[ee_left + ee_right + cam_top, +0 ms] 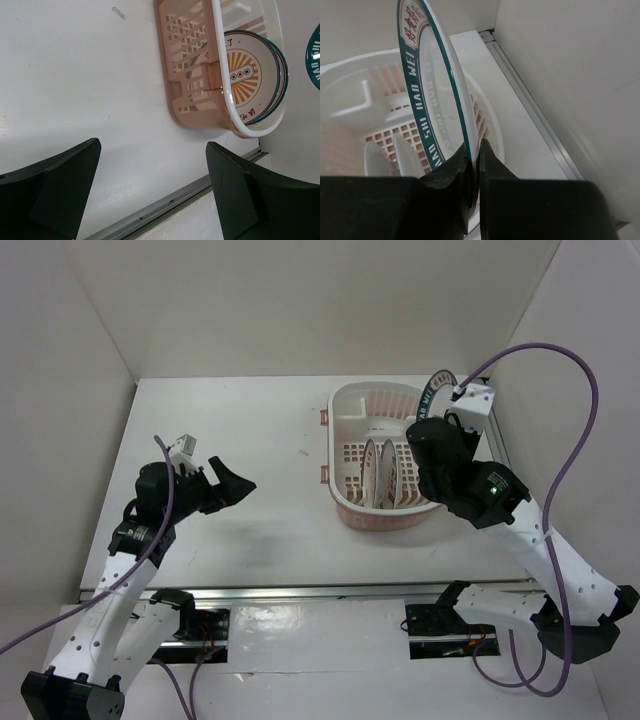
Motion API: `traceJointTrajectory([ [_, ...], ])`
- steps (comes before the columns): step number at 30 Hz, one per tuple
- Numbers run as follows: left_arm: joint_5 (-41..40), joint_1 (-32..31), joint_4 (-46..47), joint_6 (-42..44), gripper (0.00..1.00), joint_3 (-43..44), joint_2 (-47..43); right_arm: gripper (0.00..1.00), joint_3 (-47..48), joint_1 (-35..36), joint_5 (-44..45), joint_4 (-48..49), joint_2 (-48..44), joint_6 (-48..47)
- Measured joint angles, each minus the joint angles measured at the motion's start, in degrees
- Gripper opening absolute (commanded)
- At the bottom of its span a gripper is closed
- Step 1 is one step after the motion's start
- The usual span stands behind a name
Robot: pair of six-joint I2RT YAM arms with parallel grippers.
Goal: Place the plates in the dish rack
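My right gripper should release the dark-lettered plate in the rack [409,472] [440,156], between the standing plates and the curved side of the rack.
The pink dish rack [378,519] stands right of centre on the white table. Two plates stand on edge inside it, side by side [374,474] [402,476]. The left wrist view shows the orange sunburst plate [245,75] nearest, with the second plate [283,75] behind it. My right gripper [447,405] is shut on the rim of the dark-lettered plate [435,90]. It holds the plate on edge above the rack's far right end [490,125]. My left gripper [235,485] is open and empty, left of the rack over bare table.
The right side wall [570,75] stands close beside my right gripper and the rack. A metal rail [300,592] runs along the table's near edge. A purple cable [585,420] loops above my right arm.
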Motion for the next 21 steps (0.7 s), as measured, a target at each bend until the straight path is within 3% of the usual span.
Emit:
traceJointTrajectory([
  [13,0.70,0.00,0.04,1.14,1.00,-0.02,-0.07,0.00,-13.79,-4.24,-5.01,-0.81,0.11,1.90],
  [21,0.70,0.00,0.04,1.14,1.00,-0.02,-0.13,0.00,-16.92,-4.74,-7.52,1.25,2.01,2.32],
])
